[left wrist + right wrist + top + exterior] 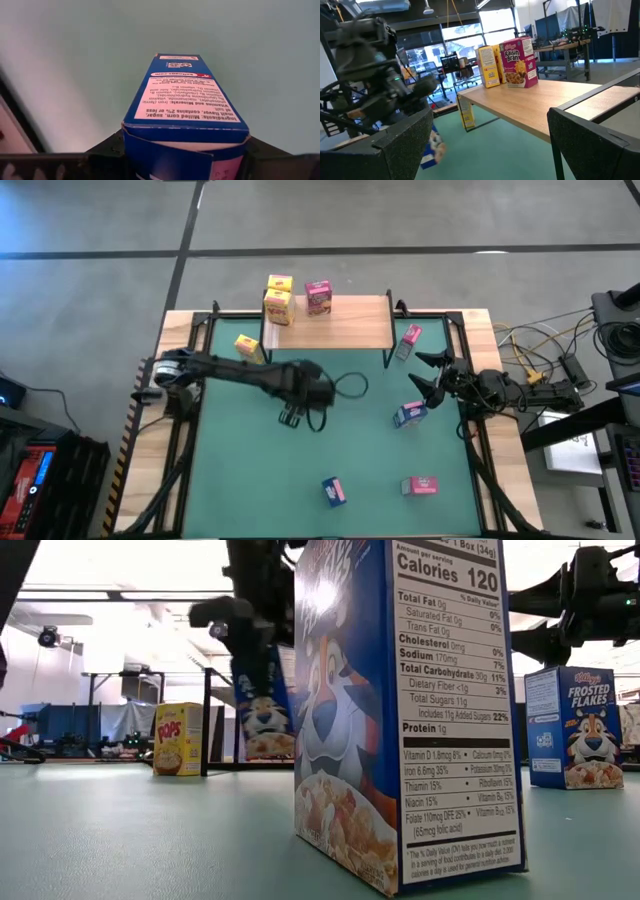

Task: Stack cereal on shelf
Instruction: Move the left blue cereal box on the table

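My left gripper is going to set the blue cereal box, hanging over the mat's middle now, down on the green mat (329,377) just in front of the middle of the shelf.
My left gripper (293,417) hangs over the middle of the green mat, pointing steeply down, shut on a blue cereal box (182,95). The low view shows this box (265,710) hanging under the gripper. The shelf (335,325) stands at the far edge on thin black legs. On it are two yellow boxes (278,298), one behind the other, and a pink box (318,297) beside them. My right gripper (428,375) waits open at the right edge, touching nothing. My left gripper pinches the blue box between its two fingers (102,155), one on each side of the box's flap end (137,150). The fingers come from above, slanting down. The box hangs lengthwise below them over the mat, its other end (172,59) pointing down.
Loose boxes lie on the mat: a yellow one (250,348) left of the shelf, a pink one (408,340) by the shelf's right leg, a blue one (410,414) near my right gripper, and a blue (334,491) and a pink one (420,485) near the front.
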Motion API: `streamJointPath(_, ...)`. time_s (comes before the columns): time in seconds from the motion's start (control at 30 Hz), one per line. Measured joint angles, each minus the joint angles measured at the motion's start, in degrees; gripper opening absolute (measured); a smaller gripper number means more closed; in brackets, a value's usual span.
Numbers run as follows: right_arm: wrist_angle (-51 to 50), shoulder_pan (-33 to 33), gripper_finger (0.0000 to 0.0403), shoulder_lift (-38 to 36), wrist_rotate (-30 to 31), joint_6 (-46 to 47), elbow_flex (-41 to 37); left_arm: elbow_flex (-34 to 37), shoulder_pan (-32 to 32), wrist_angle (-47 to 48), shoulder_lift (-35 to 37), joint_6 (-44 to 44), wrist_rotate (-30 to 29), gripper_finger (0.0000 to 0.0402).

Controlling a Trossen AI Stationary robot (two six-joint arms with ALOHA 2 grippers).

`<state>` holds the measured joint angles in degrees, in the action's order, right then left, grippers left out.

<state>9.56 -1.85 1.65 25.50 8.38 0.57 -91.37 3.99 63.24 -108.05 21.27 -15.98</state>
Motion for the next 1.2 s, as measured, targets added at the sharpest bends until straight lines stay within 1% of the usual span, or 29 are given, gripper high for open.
streamJointPath(0.07, 0.0, 0.0, 0.0384, 0.0, 0.0, 0.0, 0.0, 0.0, -2.0, -1.6, 0.0, 3.3, 0.3, 0.0164)
streamJointPath(0.2, 0.0, 0.0, 0.0384, 0.0, 0.0, 0.0, 0.0, 0.0, -5.5, -4.2, 0.0, 6.6, 4.5, 0.0164)
streamJointPath(0.37, 0.0, 0.0, 0.0384, 0.0, 0.0, 0.0, 0.0, 0.0, -9.5, -7.6, -0.1, 6.8, 7.9, 0.0164)
streamJointPath(0.5, 0.0, 0.0, 0.0384, 0.0, 0.0, 0.0, 0.0, 0.0, -12.0, -8.9, -0.4, 7.0, 12.3, 0.0164)
streamJointPath(0.7, 0.0, 0.0, 0.0384, 0.0, 0.0, 0.0, 0.0, 0.0, -14.4, -9.2, -2.5, 6.7, 13.3, 0.0164)
streamJointPath(0.83, 0.0, 0.0, 0.0384, 0.0, 0.0, 0.0, 0.0, 0.0, -15.4, -9.5, -3.5, 2.7, 13.9, 0.0164)
streamJointPath(0.97, 0.0, 0.0, 0.0384, 0.0, 0.0, 0.0, 0.0, 0.0, -15.5, -10.9, -3.6, -6.4, 14.1, 0.017)
streamJointPath(1.1, 0.0, 0.0, 0.0384, 0.0, 0.0, 0.0, 0.0, 0.0, -15.5, -11.2, -3.7, -12.1, 14.1, 0.0198)
streamJointPath(1.2, 0.0, 0.0, 0.0384, 0.0, 0.0, 0.0, 0.0, 0.0, -15.5, -11.6, -3.7, -13.4, 14.0, 0.0224)
